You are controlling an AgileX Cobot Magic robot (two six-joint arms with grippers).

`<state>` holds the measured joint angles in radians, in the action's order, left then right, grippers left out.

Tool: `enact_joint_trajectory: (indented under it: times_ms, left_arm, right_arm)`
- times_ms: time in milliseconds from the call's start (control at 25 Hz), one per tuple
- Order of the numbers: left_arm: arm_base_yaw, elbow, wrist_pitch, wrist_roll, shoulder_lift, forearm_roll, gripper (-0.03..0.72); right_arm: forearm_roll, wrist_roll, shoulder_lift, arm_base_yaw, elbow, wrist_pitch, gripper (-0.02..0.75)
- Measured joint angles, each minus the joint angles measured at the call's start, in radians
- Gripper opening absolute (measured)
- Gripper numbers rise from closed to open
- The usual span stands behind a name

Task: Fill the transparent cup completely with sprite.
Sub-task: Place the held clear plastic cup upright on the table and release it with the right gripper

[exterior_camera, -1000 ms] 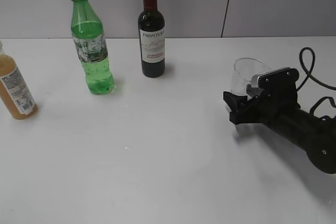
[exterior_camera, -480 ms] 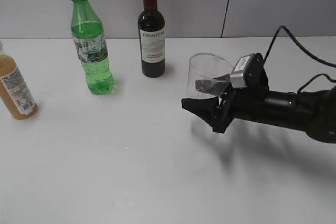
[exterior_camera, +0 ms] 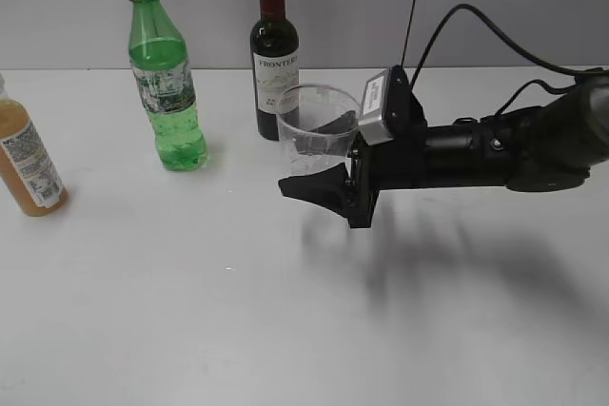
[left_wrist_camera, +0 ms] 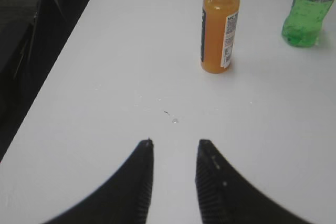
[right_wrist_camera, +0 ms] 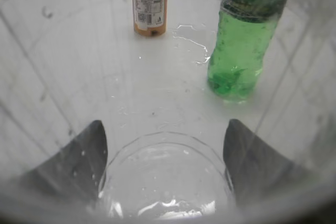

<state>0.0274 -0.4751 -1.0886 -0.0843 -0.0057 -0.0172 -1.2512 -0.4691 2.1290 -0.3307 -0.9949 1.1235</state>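
Next, my right gripper puts the transparent cup down on the bare white table straight (exterior_camera: 270,236) in front of the dark wine bottle.
The transparent cup (exterior_camera: 317,128) hangs upright above the table near the middle, with my right gripper (exterior_camera: 319,168) shut on its sides. In the right wrist view the cup (right_wrist_camera: 165,177) fills the frame, its fingers (right_wrist_camera: 84,156) dark behind the clear wall. The cup looks empty. The green sprite bottle (exterior_camera: 166,78) stands at the back left, roughly half full, left of the cup; it also shows in both wrist views (left_wrist_camera: 310,6). My left gripper (left_wrist_camera: 173,148) hovers open over bare table, out of the exterior view.
A dark wine bottle (exterior_camera: 274,54) with a red cap stands just behind the cup. An orange juice bottle (exterior_camera: 24,159) stands at the left edge, also seen as the orange bottle (left_wrist_camera: 218,24). The white table's left edge (left_wrist_camera: 63,72) drops to dark floor.
My right arm has lifted the cup off the table at the right and carried it leftward to the middle, in front of the wine bottle. The bottles have not moved.
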Motion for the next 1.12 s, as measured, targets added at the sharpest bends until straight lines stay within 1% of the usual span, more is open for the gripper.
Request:
enact_joint_trajectory:
  times_ms: [160,320,680,920,1120]
  left_arm:
    - [0.0,0.0,0.0,0.0,0.0,0.0,0.228]
    - [0.0,0.0,0.0,0.0,0.0,0.0,0.228]
    - [0.0,0.0,0.0,0.0,0.0,0.0,0.228]
    - [0.0,0.0,0.0,0.0,0.0,0.0,0.228]
    - [0.0,0.0,0.0,0.0,0.0,0.0,0.228]
  right_arm:
    - [-0.008,0.0,0.009,-0.043,-0.04,-0.035,0.515]
    - [-0.019,-0.002,0.046,-0.066,-0.075,-0.057,0.515]
    - [-0.024,0.023,0.158,-0.095,-0.135,-0.074,0.514]
    - [-0.016,0.028,0.237,-0.111,-0.201,-0.053,0.514]
    - [-0.01,0.031,0.273,-0.112,-0.211,-0.044,0.514]
